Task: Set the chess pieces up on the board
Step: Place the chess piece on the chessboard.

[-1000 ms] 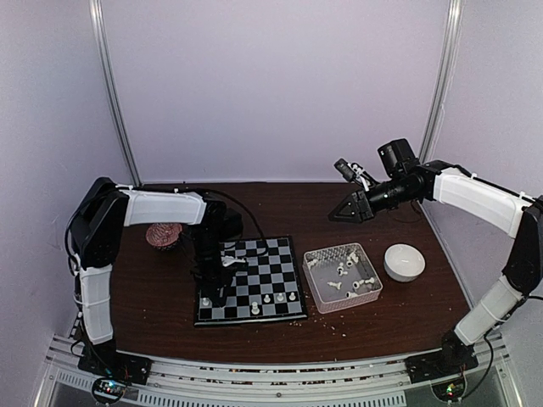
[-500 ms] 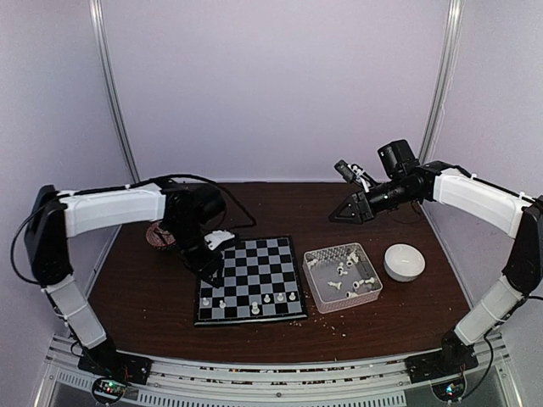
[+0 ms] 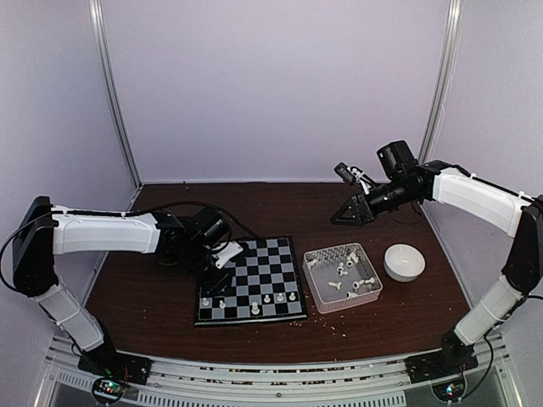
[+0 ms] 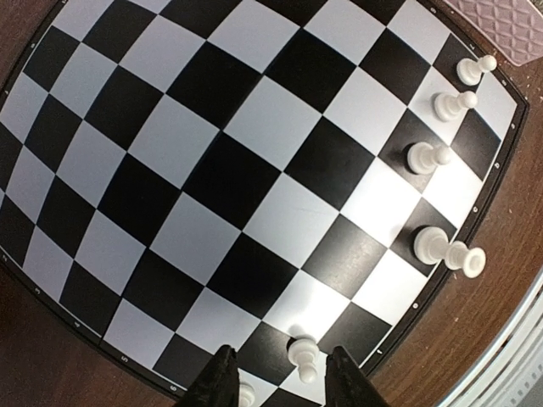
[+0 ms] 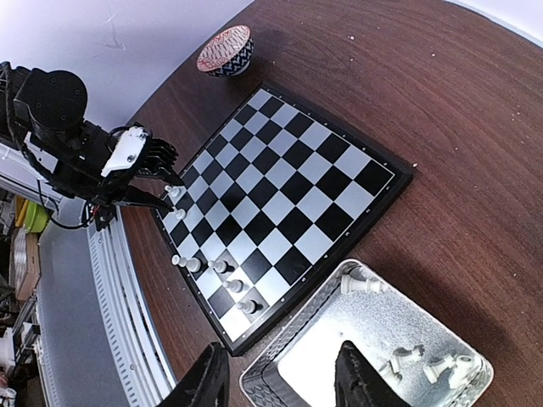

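The small white piece straddles black and white squares, so next my left gripper takes the piece's top (image 4: 308,373) first to center it.
The board (image 3: 263,263) lies between the arms, with several white chess pieces (image 3: 266,298) along its near edge. My left gripper (image 4: 282,386) hangs over the board's near-left corner (image 3: 212,284), open. One small white piece (image 4: 303,356) stands on the board (image 4: 212,170) between the fingers, with a gap on each side. A second piece (image 4: 244,394) peeks out by the left finger. More pieces (image 4: 427,156) line the same edge. My right gripper (image 5: 280,381) is open and empty, held high (image 3: 346,214) behind the tray.
A clear tray (image 3: 316,288) right of the board holds several loose white pieces (image 5: 365,284). A white bowl (image 3: 404,262) sits further right. A patterned bowl (image 5: 226,51) stands behind the board's left side. Pale crumbs dot the table in front of the tray.
My left gripper has opened, let go of the piece at the board's near-left corner and drawn back a little; the left arm has swung lower. The right arm has barely moved.
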You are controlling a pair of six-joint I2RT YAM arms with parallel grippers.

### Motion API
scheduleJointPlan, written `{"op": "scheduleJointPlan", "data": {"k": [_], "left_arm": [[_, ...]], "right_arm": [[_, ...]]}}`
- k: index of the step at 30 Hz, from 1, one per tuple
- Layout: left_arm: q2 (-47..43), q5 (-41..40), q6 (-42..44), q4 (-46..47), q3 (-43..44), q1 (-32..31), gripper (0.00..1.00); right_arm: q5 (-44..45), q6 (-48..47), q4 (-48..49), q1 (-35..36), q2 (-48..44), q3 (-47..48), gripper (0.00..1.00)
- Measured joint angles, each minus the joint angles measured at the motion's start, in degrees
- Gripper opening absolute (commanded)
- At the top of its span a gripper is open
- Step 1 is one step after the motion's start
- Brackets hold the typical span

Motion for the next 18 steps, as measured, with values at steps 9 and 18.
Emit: {"op": "scheduleJointPlan", "data": {"k": [9, 18], "left_arm": [[2.51, -0.24, 0.79, 0.59, 0.00, -1.46, 0.34], [2.69, -0.24, 0.98, -1.38, -0.11, -3.34, 0.27]], "right_arm": [[1.51, -1.09, -0.72, -0.02, 0.00, 0.00, 0.42], [1.64, -1.22, -0.85, 0.00, 0.00, 0.00, 0.42]]}}
